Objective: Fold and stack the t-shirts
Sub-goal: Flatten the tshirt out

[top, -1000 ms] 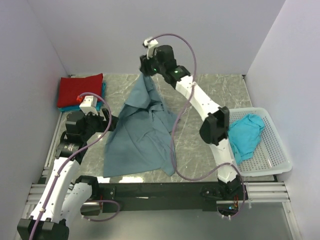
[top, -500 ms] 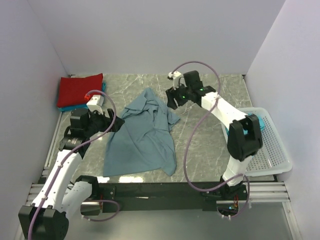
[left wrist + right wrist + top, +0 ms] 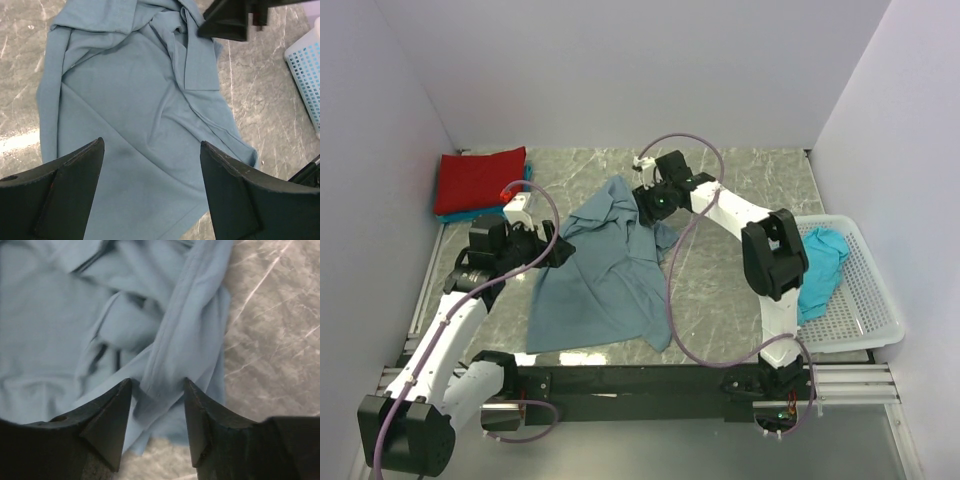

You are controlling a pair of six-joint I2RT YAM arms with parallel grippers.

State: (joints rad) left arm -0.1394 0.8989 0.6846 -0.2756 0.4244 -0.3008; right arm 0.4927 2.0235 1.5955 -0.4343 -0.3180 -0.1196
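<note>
The blue shirt's far part lies bunched over itself, so my right gripper should pinch the shirt's raised fold (image 3: 169, 360) and draw it to the right before folding.
A slate-blue t-shirt (image 3: 605, 270) lies crumpled and partly spread on the marble table, also filling the left wrist view (image 3: 135, 115). My left gripper (image 3: 563, 250) hovers at its left edge, open wide above the cloth (image 3: 152, 147) with nothing held. My right gripper (image 3: 648, 208) is low at the shirt's bunched far edge. Its fingers are open, and a raised fold of the blue shirt (image 3: 172, 340) lies between the fingertips (image 3: 156, 385). A folded red t-shirt (image 3: 480, 180) rests on a turquoise one (image 3: 527, 176) at the back left. Another turquoise t-shirt (image 3: 820, 265) lies in the basket.
The white perforated basket (image 3: 880, 300) stands at the right table edge, and its corner shows in the left wrist view (image 3: 305, 65). Pale walls close in the table on the left, back and right. Bare marble (image 3: 720, 290) lies between the blue shirt and the basket.
The right gripper, which held the blue shirt up high at the back, let it drop and came down onto its far edge. The left gripper shifted slightly right toward the shirt.
</note>
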